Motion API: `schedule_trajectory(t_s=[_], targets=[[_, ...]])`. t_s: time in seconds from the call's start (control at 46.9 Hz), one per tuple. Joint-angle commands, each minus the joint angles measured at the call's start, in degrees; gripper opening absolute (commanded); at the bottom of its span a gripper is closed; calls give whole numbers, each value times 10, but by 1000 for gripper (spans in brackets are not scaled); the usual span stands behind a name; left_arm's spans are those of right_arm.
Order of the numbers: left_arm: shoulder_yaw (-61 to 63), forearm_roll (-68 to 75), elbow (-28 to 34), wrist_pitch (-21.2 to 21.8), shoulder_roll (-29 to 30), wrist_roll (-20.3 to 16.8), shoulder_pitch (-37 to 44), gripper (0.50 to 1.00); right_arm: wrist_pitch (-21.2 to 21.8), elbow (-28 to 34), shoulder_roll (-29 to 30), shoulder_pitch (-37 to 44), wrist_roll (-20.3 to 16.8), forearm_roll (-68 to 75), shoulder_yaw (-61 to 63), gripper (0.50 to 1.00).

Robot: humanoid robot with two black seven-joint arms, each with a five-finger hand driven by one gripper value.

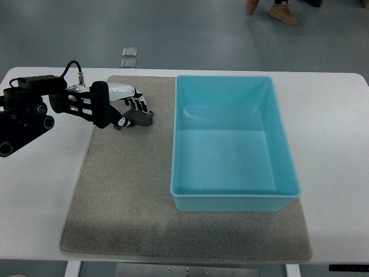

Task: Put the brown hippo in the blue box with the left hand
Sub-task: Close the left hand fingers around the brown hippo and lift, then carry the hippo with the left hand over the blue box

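The robot's left gripper should release the brown hippo near the middle of the blue box's bottom [223,138]. The hippo is still on the grey mat.
The brown hippo [141,119] is a small dark toy at the far left part of the grey mat [132,196]. My left hand [130,112] comes in from the left edge and sits on top of it. The fingers [138,104] curl over its far side and the thumb [121,121] presses its near side, so the hand is shut on the toy. Most of the hippo shows below and between the fingers. The blue box [230,199] stands open and empty on the right part of the mat, a short way right of the hand. My right hand is out of view.
The mat lies on a white table [40,196]. A person's brown shoes [281,11] show on the floor beyond the table's far edge. Two small metal floor plates [129,56] lie behind the table.
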Motion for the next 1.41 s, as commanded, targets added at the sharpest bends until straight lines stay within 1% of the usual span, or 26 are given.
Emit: schedule_trajectory(t_s=[0.0,0.085,0.235,0.512,0.704,0.789,0.917,1.088,1.259,1.387], targets=[[0,3,-1,0,0,0,0,540,0,0,0,0,0,0,0,936],[0,4,-1,0,0,0,-1,533,0,0,0,0,0,1,0,936],[0,4,-1,1,0,0,-7,500,0,0,0,0,0,0,0,936],[-2,2,-1,1,1,0,-13,500,0,0,0,0,0,1,0,936],[-5,-3,-7,0,13,-1,-24,500,0,0,0,0,0,1,0,936],[-7,-7,-21,-2,38,-3,-45,500,0,0,0,0,0,1,0,936],[-10,-19,-50,-4,69,-15,-86,500,0,0,0,0,0,0,0,936],[-12,-42,-101,-10,79,-16,-122,500,0,0,0,0,0,0,0,936],[-11,-42,-158,-10,65,-15,-138,500,0,0,0,0,0,1,0,936],[-9,-42,-162,-10,11,-11,-138,500,0,0,0,0,0,0,0,936]])
